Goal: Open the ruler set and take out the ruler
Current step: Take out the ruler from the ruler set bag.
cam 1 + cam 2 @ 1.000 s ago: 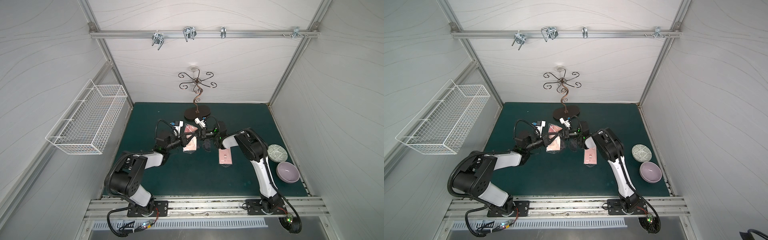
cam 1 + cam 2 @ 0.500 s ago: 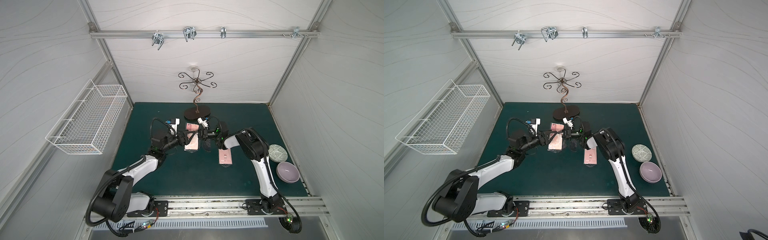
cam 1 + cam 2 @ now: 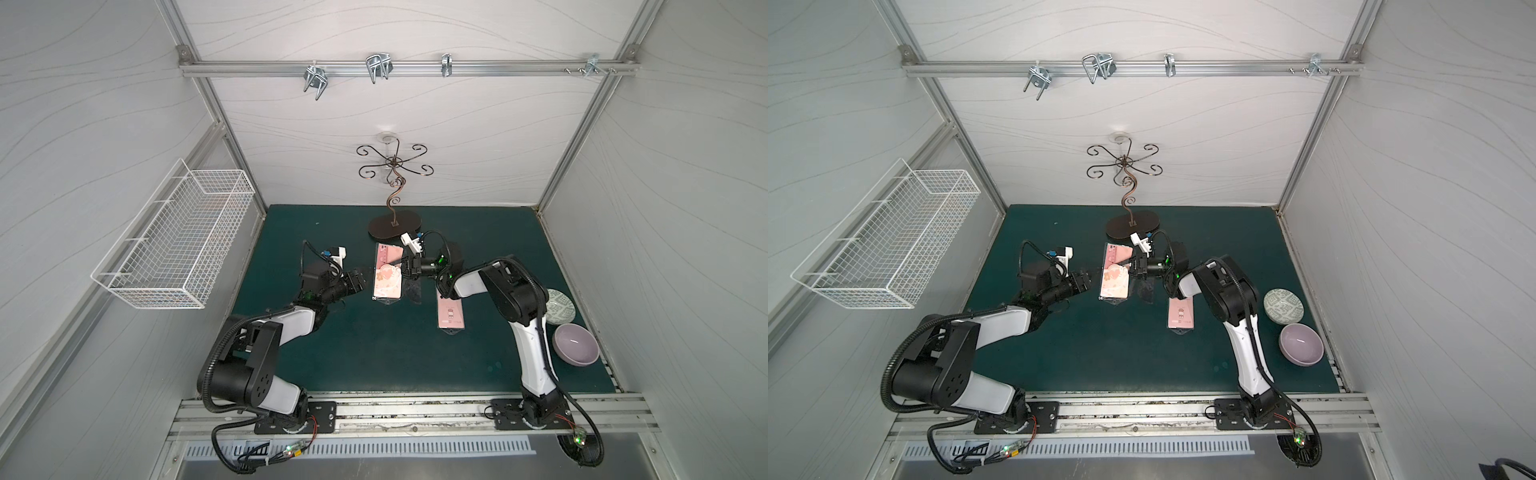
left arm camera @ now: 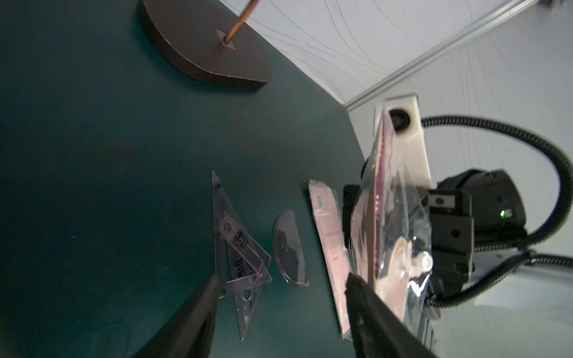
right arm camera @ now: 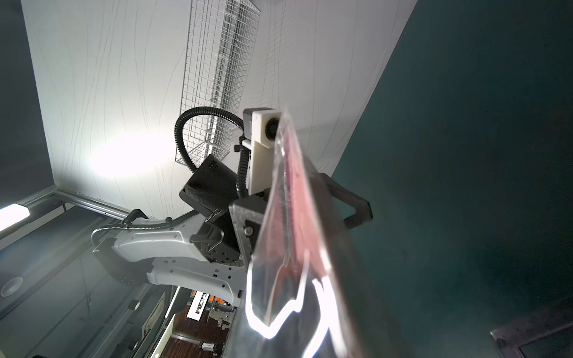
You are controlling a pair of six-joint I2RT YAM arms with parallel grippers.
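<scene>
Next, my left gripper closes on the pouch's free edge [image 4: 374, 253] and lays the pouch flat on the mat, as my right gripper covers the button side of the ruler set.
The ruler set is a clear pouch with a pink picture card [image 3: 387, 276], hanging on edge above the green mat. My right gripper [image 3: 406, 266] is shut on its side edge; in the right wrist view the pouch [image 5: 297, 248] covers the jaws. A dark pink strip [image 4: 379, 173] shows inside the pouch, and I cannot tell whether it is the ruler. My left gripper [image 3: 362, 281] stands open just left of the pouch, apart from it, with nothing between its fingers [image 4: 356, 288]. On the mat lie clear triangles [image 4: 238, 248], a protractor [image 4: 290, 251] and a pink card [image 3: 450, 316].
The dark oval base of a metal stand [image 3: 394, 226] sits right behind the pouch. A patterned plate [image 3: 559, 311] and a purple bowl [image 3: 577, 344] stand at the right edge. A wire basket [image 3: 174, 245] hangs on the left wall.
My left gripper was shut at the pouch's left edge; it has opened, let go and drawn back to the left. The right gripper keeps hold of the pouch.
</scene>
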